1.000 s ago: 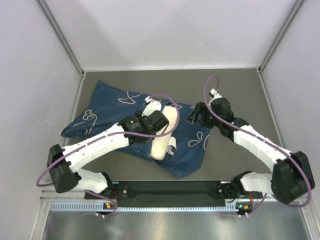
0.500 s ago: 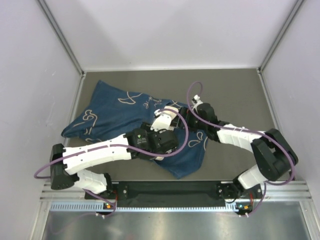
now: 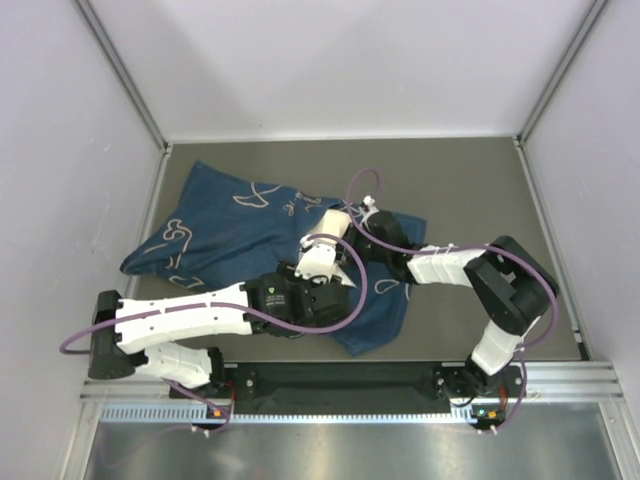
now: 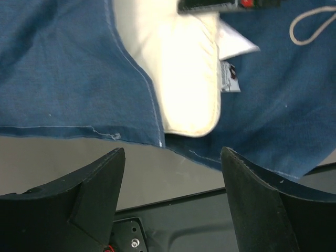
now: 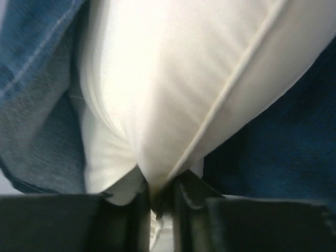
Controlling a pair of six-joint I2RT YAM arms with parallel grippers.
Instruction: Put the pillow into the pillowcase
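Note:
The pillow is held only by my right gripper and its rounded end sticks out past the pillowcase's folded edge, so next my left gripper pinches that rounded end (image 4: 191, 116) first.
The dark blue pillowcase (image 3: 215, 235) lies spread on the table, and the cream-white pillow (image 3: 325, 248) lies on its right part, partly under a fold of the blue cloth (image 4: 68, 79). My right gripper (image 3: 352, 236) reaches in from the right and is shut on the pillow's seamed edge (image 5: 173, 79), which is bunched between its jaws (image 5: 160, 195). My left gripper (image 3: 318, 288) hovers open over the pillowcase's near edge with nothing between its fingers (image 4: 94, 184). The pillow's rounded end (image 4: 186, 73) and a small tag (image 4: 229, 79) show ahead of it.
The grey table (image 3: 470, 190) is walled on three sides by pale panels. A black base rail (image 3: 340, 378) runs along the near edge, close under my left gripper. My right arm's elbow (image 3: 520, 285) bends over the table's right side.
My right gripper swung left onto the pillow and shut on its edge. My left gripper drew back from the pillow's far end toward the near edge, opening as it went.

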